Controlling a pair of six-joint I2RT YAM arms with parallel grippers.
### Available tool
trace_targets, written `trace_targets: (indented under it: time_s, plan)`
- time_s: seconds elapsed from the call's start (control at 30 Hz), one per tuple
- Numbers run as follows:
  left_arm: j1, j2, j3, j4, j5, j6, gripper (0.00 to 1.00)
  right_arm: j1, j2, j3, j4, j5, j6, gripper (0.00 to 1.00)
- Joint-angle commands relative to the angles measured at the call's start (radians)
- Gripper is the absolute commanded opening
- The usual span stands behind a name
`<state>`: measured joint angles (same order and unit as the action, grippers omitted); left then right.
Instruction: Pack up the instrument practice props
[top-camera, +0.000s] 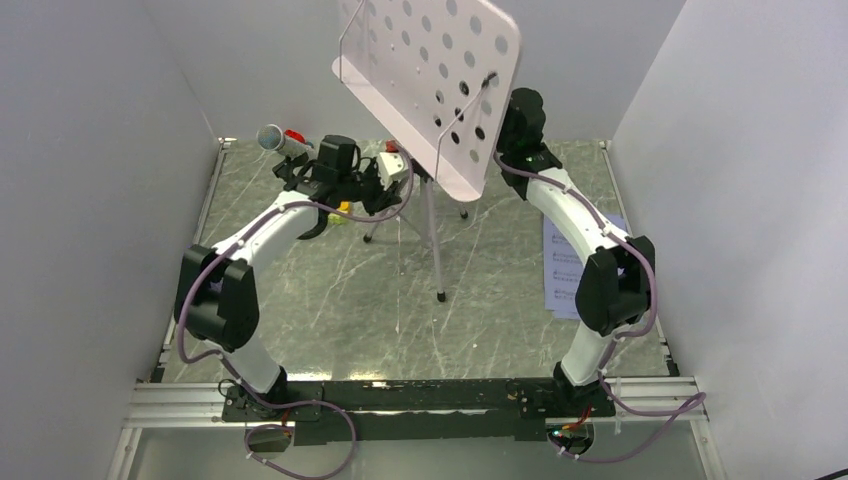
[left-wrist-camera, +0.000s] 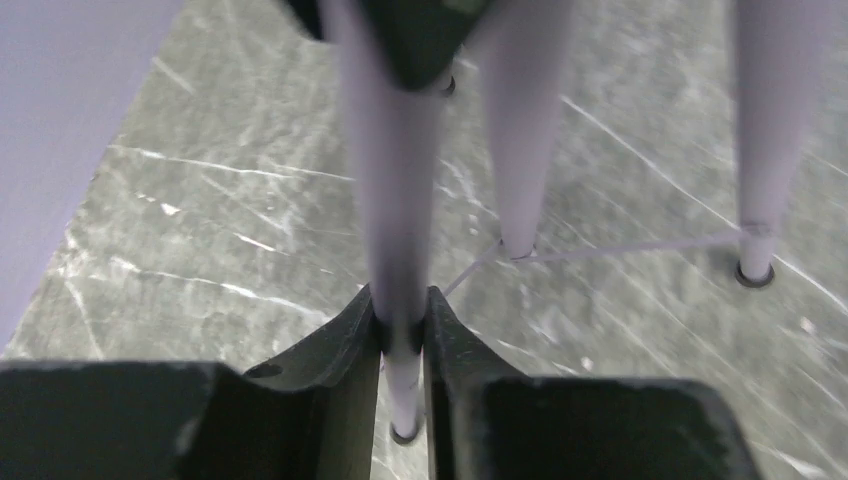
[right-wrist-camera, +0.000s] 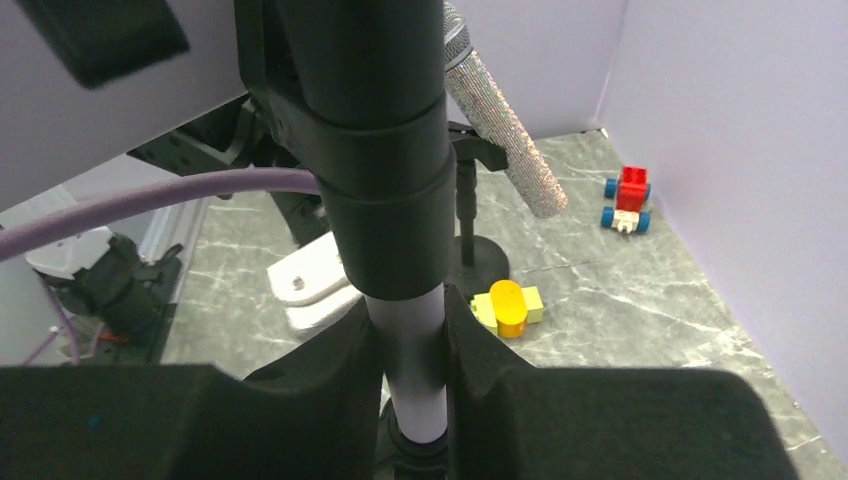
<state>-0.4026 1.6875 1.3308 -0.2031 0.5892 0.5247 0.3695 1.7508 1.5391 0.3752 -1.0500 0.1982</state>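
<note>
I should use my right gripper to lay the music stand down on the table (top-camera: 446, 245), in between the microphone stand and the pages of sheet music.
The white perforated music stand (top-camera: 430, 70) stands tilted on its tripod at the back centre. My left gripper (left-wrist-camera: 403, 325) is shut on one pale tripod leg (left-wrist-camera: 395, 200), low above the table. Two other legs (left-wrist-camera: 520, 150) spread beyond it. My right gripper (right-wrist-camera: 410, 345) is shut on the stand's pole (right-wrist-camera: 410, 370), just under its black collar and behind the tray. The silver microphone (right-wrist-camera: 505, 130) leans on its black round-base stand at the back left. An orange-and-yellow-green block (right-wrist-camera: 508, 307) lies beside that base. Lilac-blue sheet-music pages (top-camera: 560, 270) lie under my right arm.
A red toy car with blue wheels (right-wrist-camera: 627, 198) sits by the back-left wall. Grey walls close the green marbled table (top-camera: 330, 310) on three sides. A rail (top-camera: 400, 395) with both arm bases runs along the near edge.
</note>
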Motion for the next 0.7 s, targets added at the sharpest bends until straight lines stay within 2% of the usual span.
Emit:
trace_targets:
  time_s: [0.0, 0.03, 0.1, 0.2, 0.4, 0.67]
  plan:
    - [-0.014, -0.176, 0.066, -0.234, 0.139, 0.020, 0.09, -0.014, -0.048, 0.212, -0.262, -0.027, 0.014, 0.00]
    - [-0.026, -0.210, 0.066, -0.276, 0.146, 0.018, 0.02, -0.009, -0.069, 0.236, -0.315, -0.017, -0.031, 0.00]
    - [-0.047, -0.271, 0.067, -0.351, 0.155, 0.022, 0.01, -0.001, -0.083, 0.308, -0.449, -0.002, -0.100, 0.00]
    - [-0.067, -0.337, 0.070, -0.428, 0.181, 0.004, 0.01, 0.001, -0.091, 0.358, -0.525, 0.007, -0.103, 0.00]
    - [-0.072, -0.442, 0.000, -0.427, 0.204, -0.064, 0.01, 0.003, -0.146, 0.241, -0.399, 0.079, -0.026, 0.00]
    - [-0.106, -0.414, -0.053, -0.430, 0.324, -0.148, 0.01, 0.003, -0.073, 0.240, -0.402, 0.167, 0.160, 0.00]
